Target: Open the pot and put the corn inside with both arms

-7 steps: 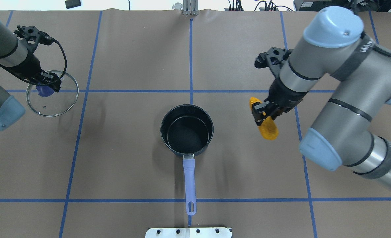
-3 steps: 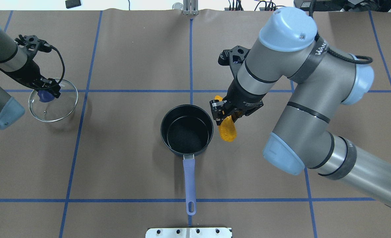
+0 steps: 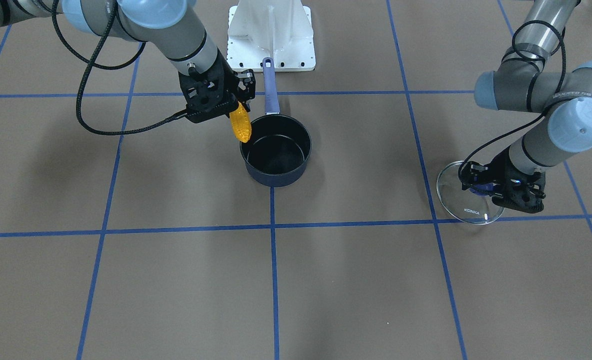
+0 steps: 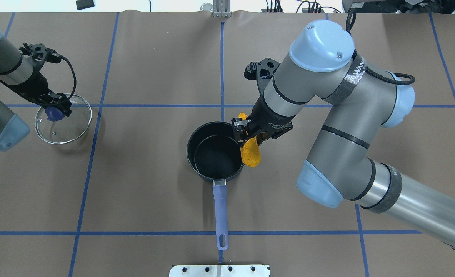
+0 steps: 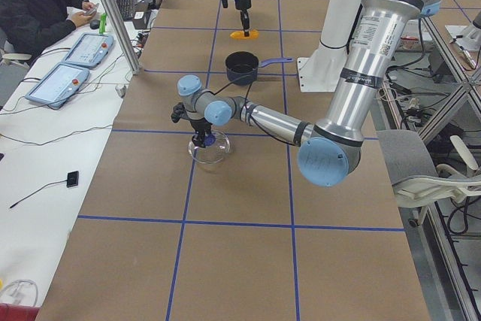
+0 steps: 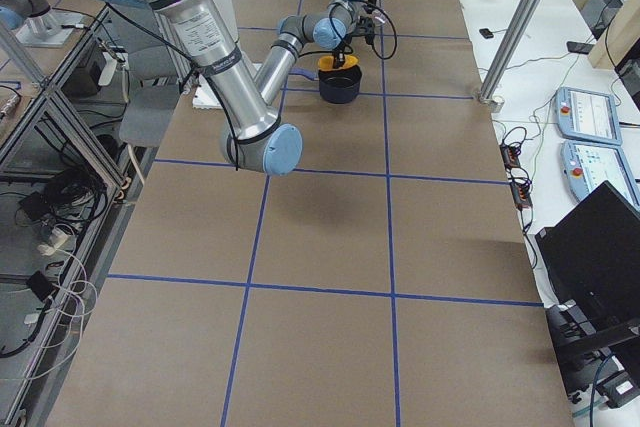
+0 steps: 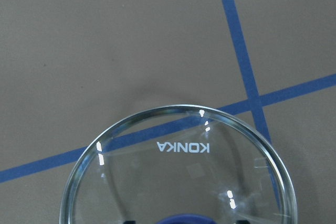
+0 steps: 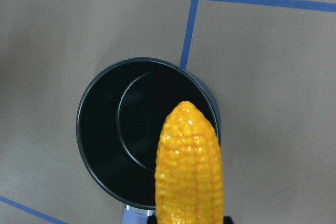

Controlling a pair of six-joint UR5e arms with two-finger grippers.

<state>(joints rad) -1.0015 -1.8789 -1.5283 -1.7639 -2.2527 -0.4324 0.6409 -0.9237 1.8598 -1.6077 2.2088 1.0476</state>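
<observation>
Next, my right gripper sets the corn down inside the dark navy pot [image 3: 286,152] [image 8: 134,121], close to the side of the pot that faces the glass lid.
The dark navy pot [image 4: 212,154] stands open at the table's middle, its purple-blue handle [image 4: 220,207] pointing toward the robot. My right gripper [image 4: 248,136] is shut on the orange-yellow corn [image 4: 250,154] and holds it above the pot's right rim. In the right wrist view the corn [image 8: 189,171] hangs over the pot's [image 8: 115,145] near rim. My left gripper [image 4: 54,107] is shut on the blue knob of the glass lid [image 4: 63,125], low at the table's far left. The front view shows the corn [image 3: 239,125], pot [image 3: 275,150] and lid [image 3: 468,200].
The white robot base plate [image 3: 270,35] lies just past the handle's end. Blue tape lines [image 4: 222,57] cross the brown table cover. An operator [image 5: 37,5] sits at a side bench with tablets [image 5: 60,84].
My right arm has carried the corn leftward, from well right of the pot to above its right rim. My left gripper has shifted slightly with the lid.
</observation>
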